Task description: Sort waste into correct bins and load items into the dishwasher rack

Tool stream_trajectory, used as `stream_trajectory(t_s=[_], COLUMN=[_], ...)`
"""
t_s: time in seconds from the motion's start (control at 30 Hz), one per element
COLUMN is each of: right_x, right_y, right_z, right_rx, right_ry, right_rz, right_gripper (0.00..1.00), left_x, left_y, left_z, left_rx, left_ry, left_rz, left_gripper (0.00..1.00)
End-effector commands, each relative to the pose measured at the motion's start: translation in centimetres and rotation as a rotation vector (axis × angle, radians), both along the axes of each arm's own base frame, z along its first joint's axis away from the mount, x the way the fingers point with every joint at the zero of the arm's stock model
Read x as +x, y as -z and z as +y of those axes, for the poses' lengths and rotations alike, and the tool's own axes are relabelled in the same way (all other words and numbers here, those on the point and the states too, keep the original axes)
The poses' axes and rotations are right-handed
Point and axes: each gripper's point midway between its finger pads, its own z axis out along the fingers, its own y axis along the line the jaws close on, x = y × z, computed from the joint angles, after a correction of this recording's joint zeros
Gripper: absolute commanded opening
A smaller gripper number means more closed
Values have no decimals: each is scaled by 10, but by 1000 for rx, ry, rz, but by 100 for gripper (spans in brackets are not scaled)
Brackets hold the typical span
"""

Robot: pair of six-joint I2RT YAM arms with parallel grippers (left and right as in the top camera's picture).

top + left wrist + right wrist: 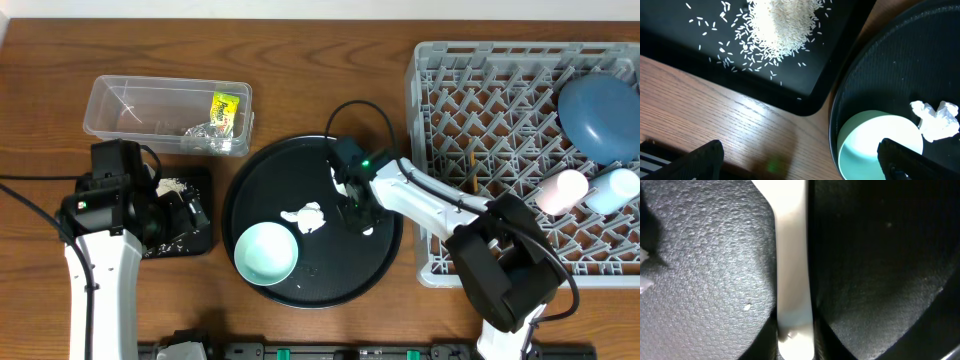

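Observation:
The white plastic knife is pinched too near one end by my right gripper; next I open and regrip nearer its blade (789, 209).
My right gripper (355, 212) is low over the round black tray (320, 285), shut on the white plastic knife (337, 181). In the right wrist view the knife handle (792, 255) runs between the fingers (795, 342). A crumpled white tissue (305, 217) and the mint-green bowl (266, 252) lie on the same tray. My left gripper (185, 210) is open and empty over the table (800, 165), beside the shallow black tray (195, 240) that holds rice (777, 25). The clear tub (130, 105) holds the yellow-green packet (226, 108) and the clear wrapper (205, 135).
The grey rack (450, 120) on the right holds the dark-blue bowl (600, 115), the pink cup (560, 190), the light-blue cup (612, 190) and a thin chopstick (472, 170). The left wrist view shows the bowl (875, 140) and tissue (935, 117).

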Motion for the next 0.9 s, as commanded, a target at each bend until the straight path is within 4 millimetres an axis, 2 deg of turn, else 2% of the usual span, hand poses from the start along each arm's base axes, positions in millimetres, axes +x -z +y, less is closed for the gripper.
stream_trajectory(t_s=[0.0, 0.07, 0.27, 0.7, 0.87], right_x=[-12, -13, -11, 12, 16], right_y=[17, 17, 8, -25, -29], right_z=[-15, -16, -14, 4, 8], right_rx=[-73, -78, -83, -45, -34], right_ry=[15, 15, 15, 16, 16], right_rz=[32, 38, 45, -2, -16], right_gripper=[6, 1, 1, 1, 1], left_x=[1, 1, 1, 1, 1], left_y=[-3, -3, -3, -3, -3], left_z=[5, 5, 5, 5, 5], left_rx=[18, 18, 18, 18, 18], left_ry=[-21, -21, -21, -21, -21], left_rz=[-5, -5, -5, -5, -6], left_gripper=[99, 99, 99, 99, 99])
